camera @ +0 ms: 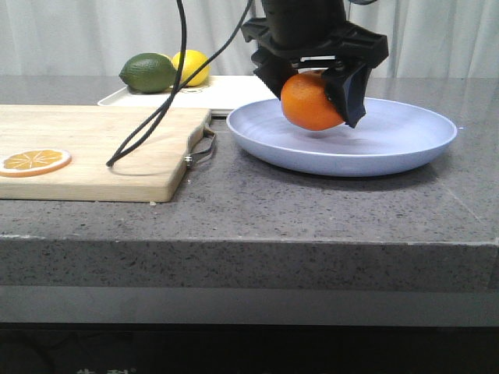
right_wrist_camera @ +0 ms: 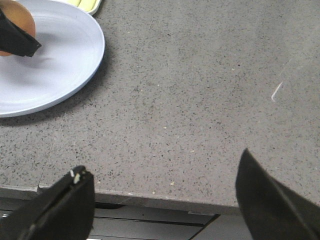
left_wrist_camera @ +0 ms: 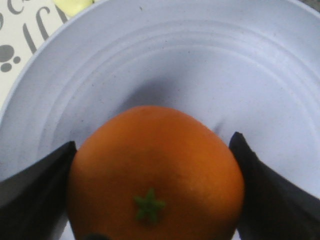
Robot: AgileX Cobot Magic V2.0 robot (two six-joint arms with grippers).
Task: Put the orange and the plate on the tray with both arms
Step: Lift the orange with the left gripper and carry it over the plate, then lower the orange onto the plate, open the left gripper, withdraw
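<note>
The robot's right gripper needs to next grip the lavender-blue plate by its rim [camera: 450,126] [right_wrist_camera: 103,45] farthest from the cutting board.
My left gripper [camera: 316,97] is shut on the orange [camera: 309,101] and holds it just above the middle of the lavender-blue plate [camera: 405,144]. In the left wrist view the orange [left_wrist_camera: 155,175] sits between the two black fingers [left_wrist_camera: 35,185] over the plate [left_wrist_camera: 200,60]. The cream-white tray [camera: 226,92] lies behind the plate, at the back. My right gripper [right_wrist_camera: 160,175] is open and empty above the counter's front edge, right of the plate [right_wrist_camera: 55,65]; it is out of the front view.
A wooden cutting board [camera: 93,148] with a metal handle and an orange slice [camera: 35,161] lies at the left. A green fruit [camera: 148,72] and a yellow lemon [camera: 191,68] rest on the tray. A black cable [camera: 156,117] hangs over the board.
</note>
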